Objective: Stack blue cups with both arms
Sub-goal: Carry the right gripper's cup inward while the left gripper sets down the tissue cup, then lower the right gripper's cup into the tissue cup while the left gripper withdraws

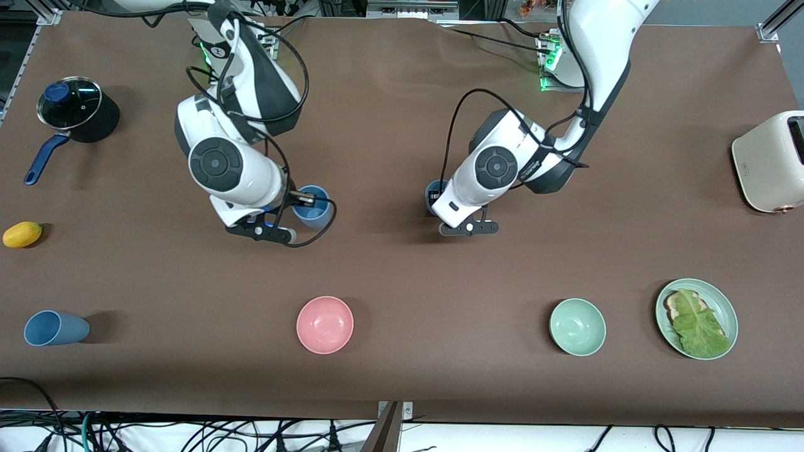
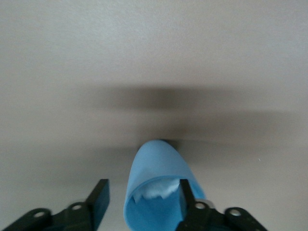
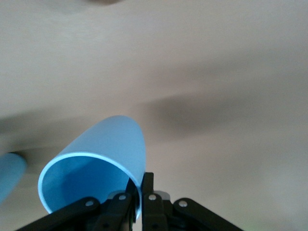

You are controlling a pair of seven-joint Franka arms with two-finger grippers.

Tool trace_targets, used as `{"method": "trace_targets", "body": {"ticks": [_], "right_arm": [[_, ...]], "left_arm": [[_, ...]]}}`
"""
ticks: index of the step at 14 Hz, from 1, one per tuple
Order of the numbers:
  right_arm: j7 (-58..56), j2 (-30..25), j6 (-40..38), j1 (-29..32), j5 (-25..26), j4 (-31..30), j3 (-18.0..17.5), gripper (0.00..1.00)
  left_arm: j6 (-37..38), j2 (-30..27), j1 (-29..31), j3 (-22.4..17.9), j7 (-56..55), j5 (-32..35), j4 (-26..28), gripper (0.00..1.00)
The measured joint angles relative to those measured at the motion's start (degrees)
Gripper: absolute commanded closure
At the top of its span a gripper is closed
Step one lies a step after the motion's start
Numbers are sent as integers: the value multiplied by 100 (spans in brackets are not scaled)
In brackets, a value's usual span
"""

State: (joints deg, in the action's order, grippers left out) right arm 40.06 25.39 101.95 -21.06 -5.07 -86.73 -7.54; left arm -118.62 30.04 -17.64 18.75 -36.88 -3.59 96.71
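My right gripper is to put this blue cup down inside the standing blue cup [image 1: 441, 189] [image 3: 6, 176] at my left gripper.
My right gripper [image 3: 142, 186] is shut on the rim of a blue cup [image 3: 96, 163], one finger inside and one outside. In the front view this cup [image 1: 313, 207] hangs tilted at the gripper [image 1: 300, 202], over the middle of the table. My left gripper [image 2: 143, 188] is open around the wall of a second blue cup [image 2: 156, 168], one finger inside and one outside with a gap. In the front view that cup [image 1: 433, 190] is mostly hidden under the left arm. A third blue cup [image 1: 55, 328] lies on its side near the front edge at the right arm's end.
A pink bowl [image 1: 325, 324], a mint-green bowl [image 1: 577, 326] and a green plate [image 1: 725, 307] with toast and lettuce stand along the near side. A cream toaster [image 1: 769, 160] is at the left arm's end. A lidded pot [image 1: 69, 103] and a yellow fruit [image 1: 22, 234] are at the right arm's end.
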Motion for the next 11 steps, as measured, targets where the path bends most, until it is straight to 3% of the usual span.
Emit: {"method": "trace_targets", "body": {"ticks": [4, 7, 11], "right_arm": [[1366, 375, -6, -741, -278, 777, -11, 100], [2408, 862, 10, -1376, -285, 1428, -14, 100], [3235, 1398, 201, -1798, -285, 2033, -11, 100]], "left_arm": [[1627, -713, 394, -89, 17, 20, -420, 0], [2533, -841, 782, -103, 387, 526, -985, 0], [2839, -981, 1335, -125, 1640, 735, -1278, 0]]}}
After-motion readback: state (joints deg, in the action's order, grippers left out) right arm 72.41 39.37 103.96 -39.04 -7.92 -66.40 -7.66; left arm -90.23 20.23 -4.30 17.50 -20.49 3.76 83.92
